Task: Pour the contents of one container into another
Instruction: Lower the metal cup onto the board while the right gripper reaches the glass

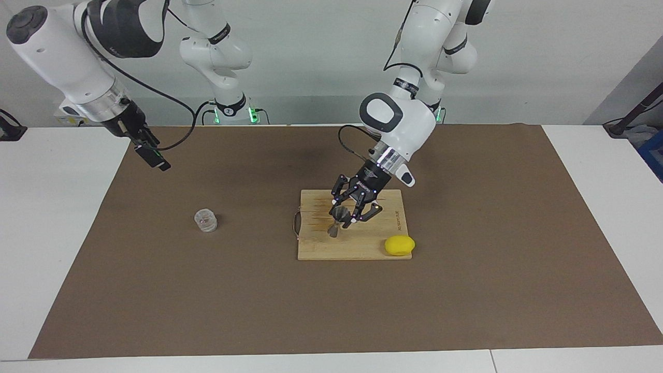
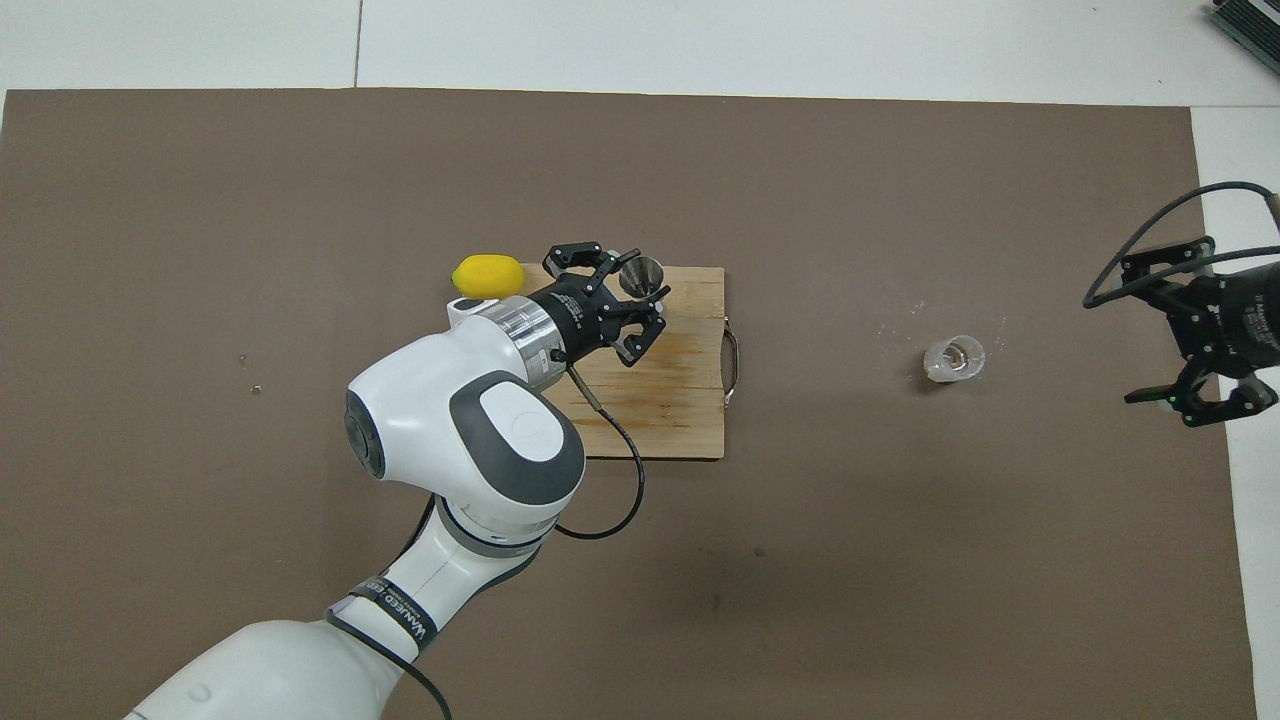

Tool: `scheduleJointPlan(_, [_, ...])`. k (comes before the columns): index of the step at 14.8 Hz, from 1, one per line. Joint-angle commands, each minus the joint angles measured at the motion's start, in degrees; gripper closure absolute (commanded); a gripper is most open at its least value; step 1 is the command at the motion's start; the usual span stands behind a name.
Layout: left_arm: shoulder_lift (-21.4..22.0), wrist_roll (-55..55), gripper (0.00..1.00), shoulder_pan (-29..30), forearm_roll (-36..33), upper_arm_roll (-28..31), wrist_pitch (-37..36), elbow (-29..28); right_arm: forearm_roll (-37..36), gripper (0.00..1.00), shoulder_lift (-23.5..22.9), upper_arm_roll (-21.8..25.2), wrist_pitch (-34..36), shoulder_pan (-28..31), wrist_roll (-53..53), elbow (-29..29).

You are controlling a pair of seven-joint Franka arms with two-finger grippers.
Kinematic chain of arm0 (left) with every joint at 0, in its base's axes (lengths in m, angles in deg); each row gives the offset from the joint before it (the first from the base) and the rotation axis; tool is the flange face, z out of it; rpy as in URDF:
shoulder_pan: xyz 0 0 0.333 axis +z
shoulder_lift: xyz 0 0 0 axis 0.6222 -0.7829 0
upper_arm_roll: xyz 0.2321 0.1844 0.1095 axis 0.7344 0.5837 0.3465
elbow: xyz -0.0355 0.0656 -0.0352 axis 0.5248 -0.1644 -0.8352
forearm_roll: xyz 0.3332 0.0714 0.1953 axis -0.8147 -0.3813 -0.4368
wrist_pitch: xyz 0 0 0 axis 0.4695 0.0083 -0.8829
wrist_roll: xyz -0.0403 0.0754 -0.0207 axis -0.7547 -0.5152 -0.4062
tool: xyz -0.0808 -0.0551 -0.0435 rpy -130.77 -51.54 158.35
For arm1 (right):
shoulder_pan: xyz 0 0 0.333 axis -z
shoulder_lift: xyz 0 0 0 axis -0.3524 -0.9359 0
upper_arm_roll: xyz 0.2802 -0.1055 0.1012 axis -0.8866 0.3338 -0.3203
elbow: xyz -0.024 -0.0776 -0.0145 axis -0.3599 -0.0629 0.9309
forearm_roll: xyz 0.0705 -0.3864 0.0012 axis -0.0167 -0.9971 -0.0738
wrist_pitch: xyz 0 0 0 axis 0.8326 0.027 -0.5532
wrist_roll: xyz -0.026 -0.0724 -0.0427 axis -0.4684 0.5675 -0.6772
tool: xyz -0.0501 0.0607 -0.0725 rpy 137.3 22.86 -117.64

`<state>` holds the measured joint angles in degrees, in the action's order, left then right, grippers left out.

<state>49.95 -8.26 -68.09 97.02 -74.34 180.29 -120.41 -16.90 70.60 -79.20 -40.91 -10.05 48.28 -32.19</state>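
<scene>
Next, my left gripper releases the jigger on the wooden cutting board [image 2: 671,317] near the metal handle, toward the board's far edge. The jigger is now tilted low over that board.
My left gripper [image 1: 346,216] [image 2: 640,292] is shut on the grey metal hourglass jigger [image 1: 335,221] [image 2: 641,274]. It holds the jigger slightly tilted, low over the wooden cutting board [image 1: 321,246] [image 2: 690,410]. The clear ribbed glass cup [image 1: 206,220] [image 2: 954,359] stands alone on the brown mat, toward the right arm's end. My right gripper [image 1: 154,158] [image 2: 1135,335] hangs open in the air beside the cup, toward the mat's edge, well above it and holding nothing.
A yellow lemon [image 1: 399,245] [image 2: 488,275] lies at the board's corner farthest from the robots, toward the left arm's end. The board has a metal handle [image 1: 296,223] on the side facing the cup. A brown mat [image 1: 466,290] covers the white table.
</scene>
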Motion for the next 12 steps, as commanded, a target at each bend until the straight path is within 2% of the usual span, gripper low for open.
scheduleJointPlan(1, [-2.0,-0.5,1.0,-2.1,1.0,0.4,3.4,2.7,3.9,0.0,-3.9,-0.6,-2.6,2.4,0.7,-1.4])
scheduleJointPlan(5, [-2.3,-0.5,1.0,-3.9,1.2,0.4,6.5,2.5,5.2,0.0,-9.6,-0.6,-7.8,3.0,0.0,-1.7])
scheduleJointPlan(12, [-3.4,-0.4,1.0,-5.0,2.4,0.2,7.7,2.7,10.4,0.0,-14.2,-0.5,-16.1,5.0,-2.7,-4.9])
